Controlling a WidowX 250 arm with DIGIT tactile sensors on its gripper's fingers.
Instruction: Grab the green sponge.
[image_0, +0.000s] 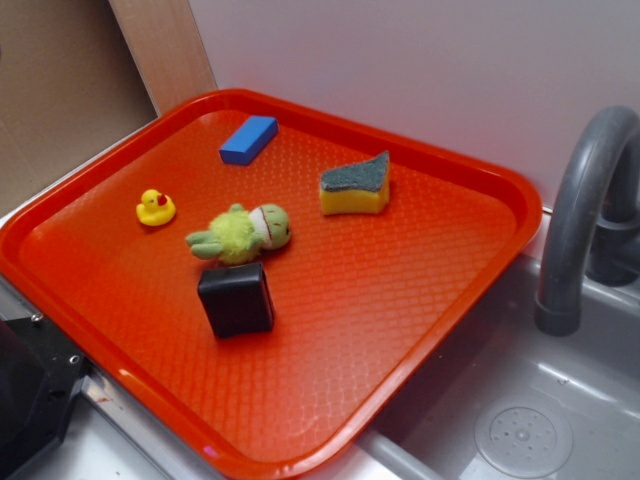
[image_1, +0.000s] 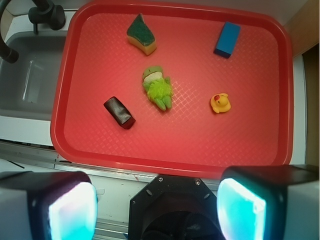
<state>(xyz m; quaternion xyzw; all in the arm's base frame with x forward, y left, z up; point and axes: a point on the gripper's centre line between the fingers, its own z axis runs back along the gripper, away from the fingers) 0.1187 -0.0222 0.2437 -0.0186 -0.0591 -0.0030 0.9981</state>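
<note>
The robot's gripper should close across the middle of the green sponge (image_0: 352, 179) (image_1: 143, 37), on its two long sides, and leave its pointed corner free.
The green sponge (image_0: 355, 185) is a yellow wedge with a dark green scouring top. It lies at the back right of the red tray (image_0: 440, 300). In the wrist view the green sponge (image_1: 141, 34) sits at the tray's far side, left of centre. My gripper (image_1: 157, 210) hangs high over the tray's near edge, well away from the sponge. Its two fingertips (image_1: 72, 210) stand wide apart, open, with nothing between them. The gripper does not show in the exterior view.
On the tray (image_1: 175, 150) also lie a fuzzy light-green plush toy (image_0: 240, 235), a blue block (image_0: 248, 139), a yellow rubber duck (image_0: 155, 208) and a black block (image_0: 236, 298). A grey faucet (image_0: 580, 220) and sink (image_0: 520, 410) are to the right. The black robot base (image_0: 30, 390) sits at the lower left.
</note>
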